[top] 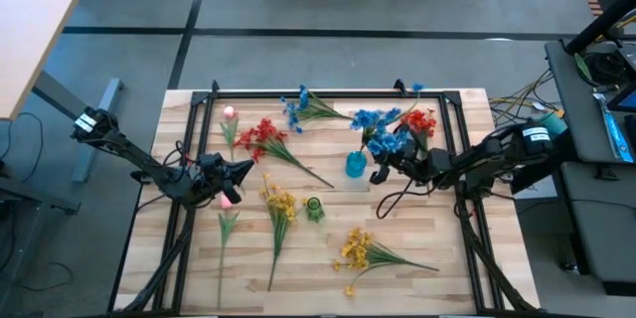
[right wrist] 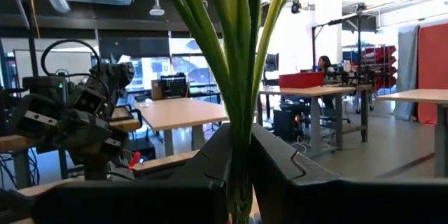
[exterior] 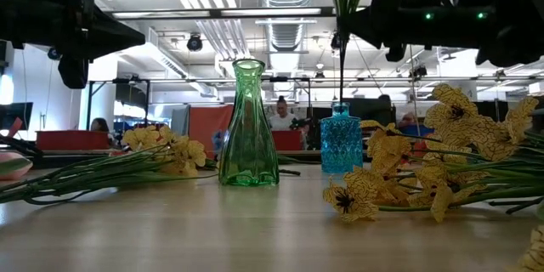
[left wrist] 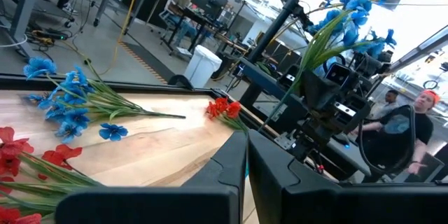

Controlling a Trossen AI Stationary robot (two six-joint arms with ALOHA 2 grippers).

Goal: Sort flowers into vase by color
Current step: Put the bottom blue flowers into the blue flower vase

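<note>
The near pink bud has a stem (top: 223, 246) just below the green leaves. My left gripper goes there next and closes on it.
My right gripper (top: 381, 172) is shut on a blue flower sprig (top: 386, 143) and holds it upright over the small blue vase (top: 355, 165). In the low view its thin stem (exterior: 342, 59) runs down to the mouth of the blue vase (exterior: 341, 140). The green vase (top: 314, 209) stands nearer the table's front. My left gripper (top: 246, 168) hovers shut left of centre, above a pink bud (top: 227, 199) that lies on the table. Red (top: 263, 137), blue (top: 303, 107) and yellow (top: 280, 204) sprigs lie flat on the boards. My right gripper pinches the blue sprig's bundled green stems (right wrist: 241, 112) between its two fingers, which come in level and lie across them. The stems stand upright and rise past the fingers, with the blooms above. The lower stem end hangs at the blue vase's mouth; whether it is inside, I cannot tell.
More sprigs lie about: blue (top: 370, 119) at the far edge just left of centre, red (top: 420, 121) near the far right, yellow (top: 358, 248) near the front, and a pink bud (top: 230, 114) at the far left. A black frame (top: 298, 95) borders the table. People sit in the room behind.
</note>
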